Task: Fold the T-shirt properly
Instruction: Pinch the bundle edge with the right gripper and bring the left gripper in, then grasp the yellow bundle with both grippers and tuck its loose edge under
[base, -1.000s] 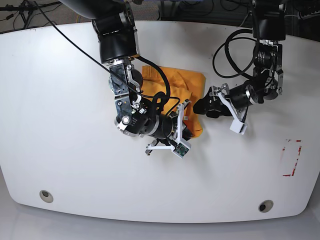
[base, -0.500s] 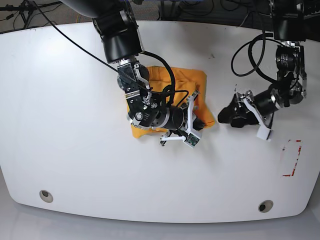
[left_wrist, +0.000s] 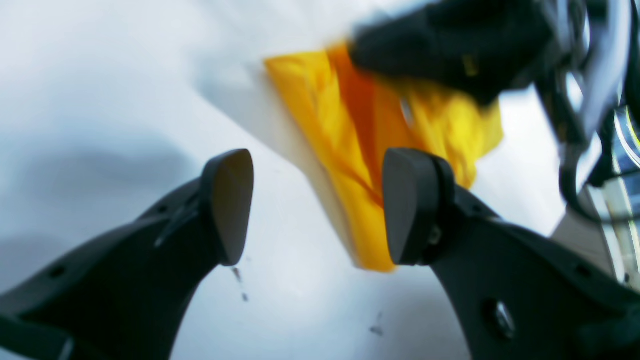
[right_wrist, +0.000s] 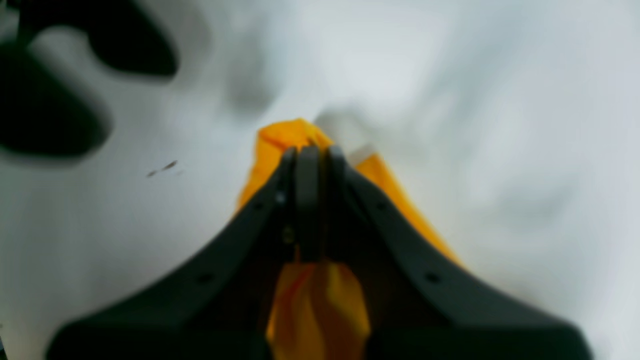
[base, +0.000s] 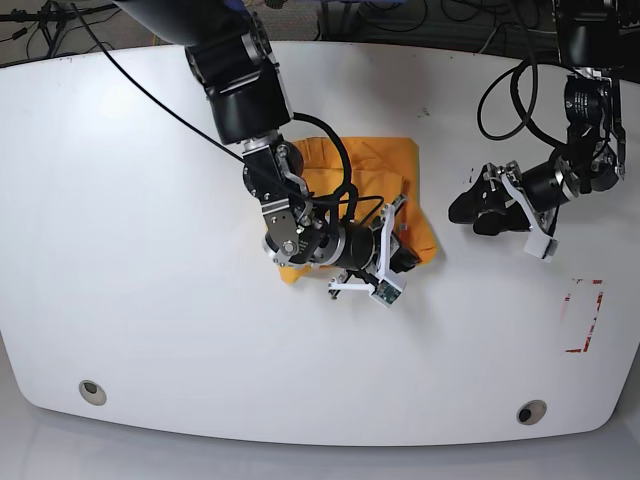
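Observation:
The fingers of my left gripper should next move to the T-shirt's back edge (base: 408, 147) (left_wrist: 373, 257), the one toward my base, and close on it there.
The T-shirt (base: 365, 165) is a mustard-orange folded bundle on the white table (base: 150, 250), partly hidden under my right arm. My right gripper (base: 408, 258) sits at the bundle's right front edge. In the right wrist view this right gripper (right_wrist: 307, 155) is shut on a fold of the T-shirt (right_wrist: 277, 140). My left gripper (base: 468, 212) hovers to the right of the cloth, apart from it. In the left wrist view the left gripper (left_wrist: 320, 205) is open with table and part of the T-shirt showing between its fingers, and the T-shirt (left_wrist: 320, 110) lies beyond it. The print and label are hidden.
A red tape rectangle (base: 585, 315) marks the table at the right. Two round holes (base: 92, 391) (base: 531, 411) sit near the front edge. Black cables hang from both arms over the back of the table.
My right gripper has dragged the held fold of the shirt to the right. My left gripper has backed away from the cloth, to the right and slightly up.

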